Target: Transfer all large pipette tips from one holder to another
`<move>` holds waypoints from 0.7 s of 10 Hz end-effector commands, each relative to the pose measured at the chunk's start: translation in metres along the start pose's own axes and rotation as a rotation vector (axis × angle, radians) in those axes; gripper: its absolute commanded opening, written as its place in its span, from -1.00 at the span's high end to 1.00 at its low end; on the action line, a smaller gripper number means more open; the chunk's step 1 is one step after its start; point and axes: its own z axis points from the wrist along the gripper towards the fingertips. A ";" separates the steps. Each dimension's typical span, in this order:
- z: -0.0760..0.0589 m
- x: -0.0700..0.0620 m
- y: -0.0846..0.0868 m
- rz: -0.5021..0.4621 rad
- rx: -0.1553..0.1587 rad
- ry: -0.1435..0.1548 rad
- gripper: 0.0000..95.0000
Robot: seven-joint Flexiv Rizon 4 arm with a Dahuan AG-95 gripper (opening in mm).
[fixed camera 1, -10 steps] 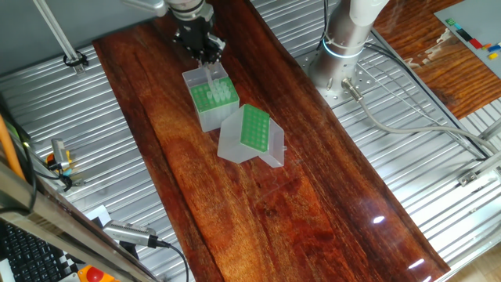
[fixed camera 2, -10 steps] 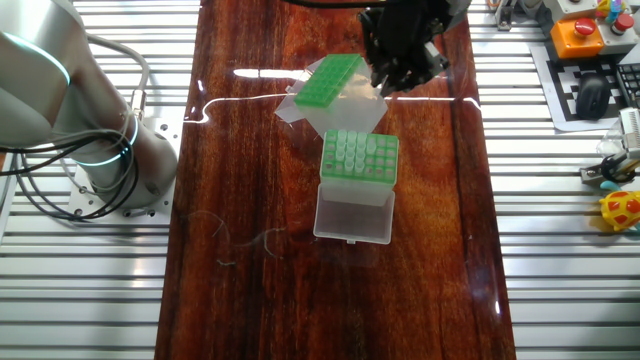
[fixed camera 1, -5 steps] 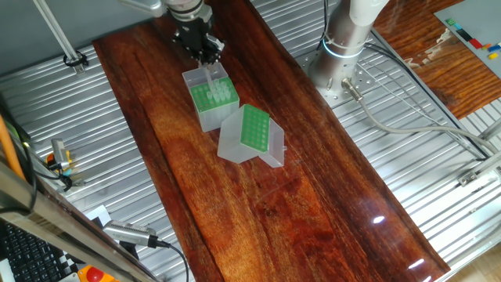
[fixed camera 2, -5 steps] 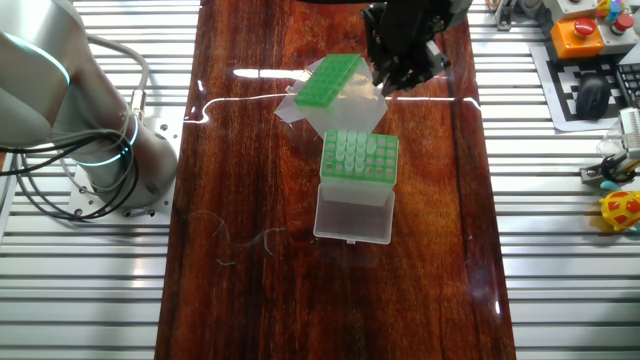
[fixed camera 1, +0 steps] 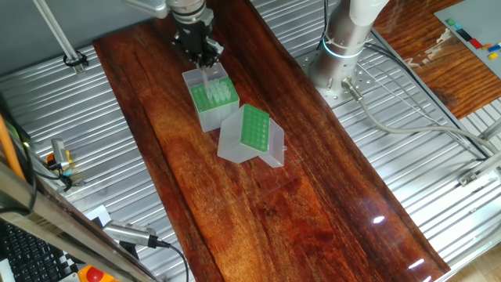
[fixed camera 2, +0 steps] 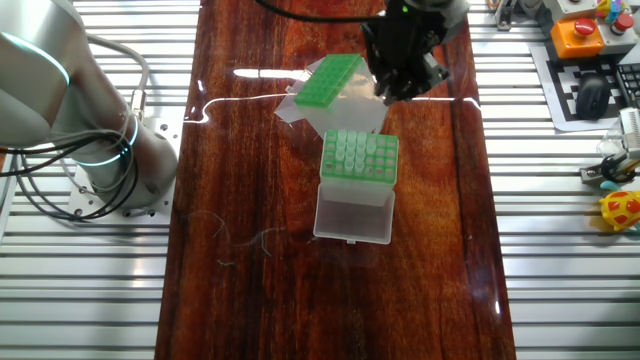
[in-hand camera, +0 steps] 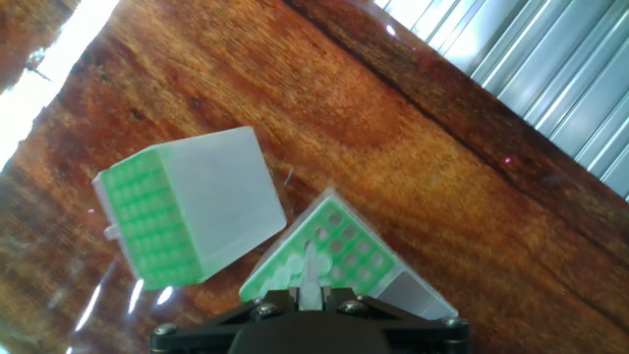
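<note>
My gripper should release the pipette tip so that I leave it in the clear-sided holder's back row (fixed camera 2: 372,139) (in-hand camera: 310,248), next to the tips that are standing there. The pipette tip now hangs just above that holder.
My gripper (fixed camera 1: 204,60) is shut on one large pipette tip (fixed camera 1: 209,77), a pale slender cone that hangs just above the clear-sided holder (fixed camera 1: 212,99). That holder stands upright with its clear lid (fixed camera 2: 353,212) open and several tips in its green grid (fixed camera 2: 360,154). In the hand view the held tip (in-hand camera: 313,265) runs out from between the fingers over this grid (in-hand camera: 334,246). The grey-sided holder (fixed camera 1: 252,131) lies tipped on its side just beside it, its green grid (in-hand camera: 147,221) facing sideways. The gripper (fixed camera 2: 392,90) stands to the upper left of the two holders in one fixed view.
The wooden table top (fixed camera 1: 258,211) is flanked by ribbed metal surfaces. The arm's base (fixed camera 1: 344,47) stands at the right, with cables (fixed camera 1: 407,125) trailing from it. A keyboard and a red button (fixed camera 1: 94,274) sit at the near left.
My gripper has come down slightly above the clear-sided holder with the tip still in it. Both holders have stayed put.
</note>
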 end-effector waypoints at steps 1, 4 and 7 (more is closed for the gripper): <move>0.002 0.001 0.000 0.001 0.000 -0.003 1.00; 0.000 0.002 0.001 0.003 -0.008 0.002 1.00; 0.002 0.004 0.001 0.006 -0.017 0.001 1.00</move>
